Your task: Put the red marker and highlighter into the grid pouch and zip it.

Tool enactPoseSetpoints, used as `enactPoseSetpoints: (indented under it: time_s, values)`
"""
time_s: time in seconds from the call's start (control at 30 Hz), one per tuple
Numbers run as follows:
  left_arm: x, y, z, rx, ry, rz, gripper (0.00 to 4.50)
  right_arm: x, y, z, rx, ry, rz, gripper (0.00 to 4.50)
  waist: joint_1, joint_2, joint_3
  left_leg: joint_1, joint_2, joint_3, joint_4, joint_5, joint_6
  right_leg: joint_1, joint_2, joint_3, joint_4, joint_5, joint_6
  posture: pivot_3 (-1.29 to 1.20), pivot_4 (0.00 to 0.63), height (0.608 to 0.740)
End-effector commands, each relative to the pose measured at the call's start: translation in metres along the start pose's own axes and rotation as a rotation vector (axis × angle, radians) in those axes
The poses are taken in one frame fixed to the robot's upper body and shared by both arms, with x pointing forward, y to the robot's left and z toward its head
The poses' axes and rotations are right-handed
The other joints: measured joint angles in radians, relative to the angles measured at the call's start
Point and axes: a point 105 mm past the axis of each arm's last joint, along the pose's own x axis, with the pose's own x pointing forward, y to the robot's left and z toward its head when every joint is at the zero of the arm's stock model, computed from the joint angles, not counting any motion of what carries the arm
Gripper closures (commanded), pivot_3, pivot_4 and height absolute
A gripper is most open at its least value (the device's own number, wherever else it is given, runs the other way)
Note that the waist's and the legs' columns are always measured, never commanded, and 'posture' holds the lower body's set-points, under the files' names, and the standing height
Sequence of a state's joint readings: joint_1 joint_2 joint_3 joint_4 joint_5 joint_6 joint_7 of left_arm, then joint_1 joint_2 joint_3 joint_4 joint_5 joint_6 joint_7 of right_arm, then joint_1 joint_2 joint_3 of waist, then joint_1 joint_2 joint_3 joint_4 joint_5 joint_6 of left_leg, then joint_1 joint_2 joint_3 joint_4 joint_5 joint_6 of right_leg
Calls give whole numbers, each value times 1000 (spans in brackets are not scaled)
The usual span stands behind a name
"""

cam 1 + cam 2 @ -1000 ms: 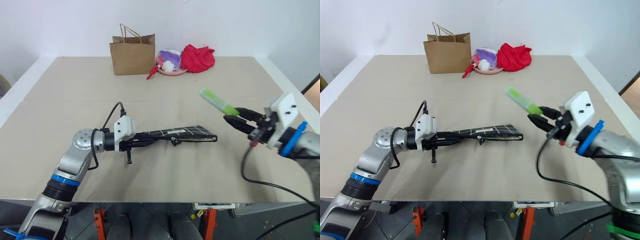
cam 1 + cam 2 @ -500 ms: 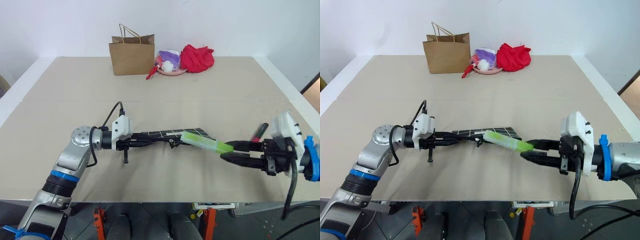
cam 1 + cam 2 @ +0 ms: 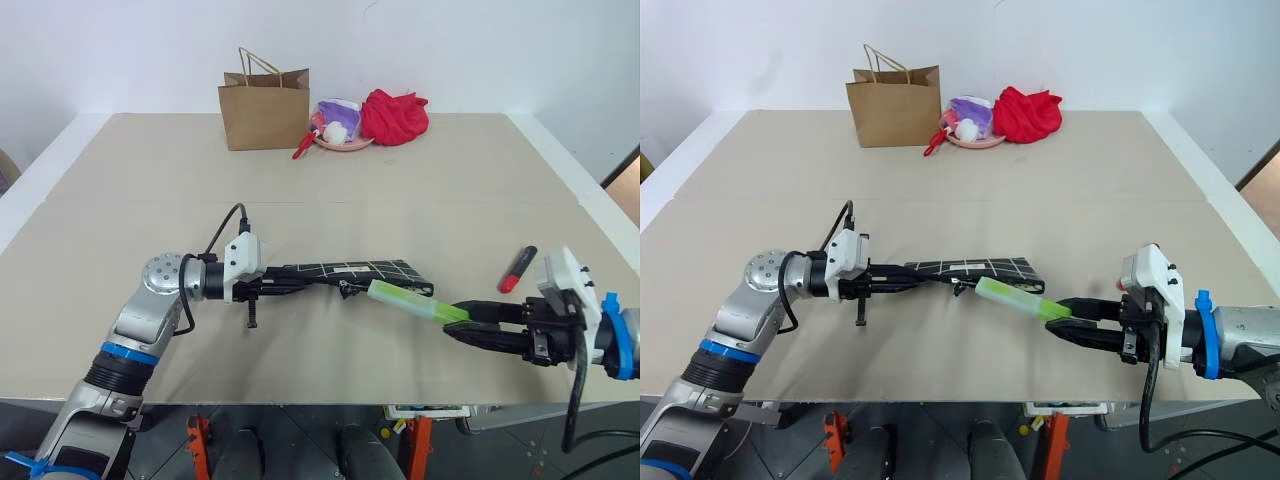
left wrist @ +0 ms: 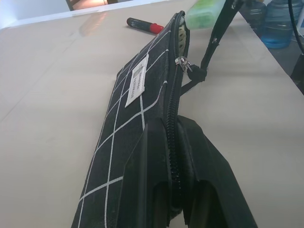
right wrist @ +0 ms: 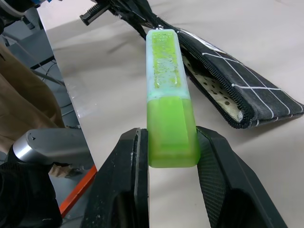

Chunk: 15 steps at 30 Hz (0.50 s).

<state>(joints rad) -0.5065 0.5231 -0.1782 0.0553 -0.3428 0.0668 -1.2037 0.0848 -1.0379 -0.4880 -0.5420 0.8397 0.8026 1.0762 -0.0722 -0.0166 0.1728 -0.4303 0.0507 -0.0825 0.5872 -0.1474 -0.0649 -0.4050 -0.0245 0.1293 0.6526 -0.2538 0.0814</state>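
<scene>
Next, my right gripper releases the highlighter just inside the partly unzipped opening of the grid pouch (image 3: 403, 289) (image 5: 210, 86), against the pouch's dotted lining.
The grid pouch (image 3: 372, 269) is held edge-up just above the table, zipper on top and its right end gaping open (image 5: 216, 90). My left gripper (image 3: 295, 281) is shut on the pouch's left end, with the fingers (image 4: 142, 185) clamped on both sides of the zipper. My right gripper (image 3: 455, 323) is shut on the lime-green highlighter (image 5: 168, 95), low at the right. The highlighter's pale cap end points at the pouch's open mouth, close to it. The red marker (image 3: 517, 268) lies loose on the table behind my right gripper.
At the table's far edge stand a brown paper bag (image 3: 265, 105), a pink bowl (image 3: 343, 143) holding small items, and a red cloth (image 3: 394, 115). The near table edge (image 3: 320, 402) runs just under both arms.
My right gripper has come down from a raised spot at the right and turned, so the highlighter now points left at the pouch's open end. The left gripper and the pouch stayed put.
</scene>
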Motion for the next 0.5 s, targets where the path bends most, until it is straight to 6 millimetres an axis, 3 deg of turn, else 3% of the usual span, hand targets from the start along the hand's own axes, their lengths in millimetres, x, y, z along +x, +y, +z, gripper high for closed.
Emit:
enactPoseSetpoints:
  time_s: [0.03,0.5]
  values:
    - [0,0,10,41,-23,9,4500,0,0,7,-17,-2,2,3469,0,0,0,0,0,0,0,0,0,0,0,0,0,0,0,0,150,740]
    - [2,-3,11,30,-35,24,4500,7,0,2,68,51,26,3469,0,0,0,0,0,0,0,0,0,0,0,0,0,0,0,0,150,740]
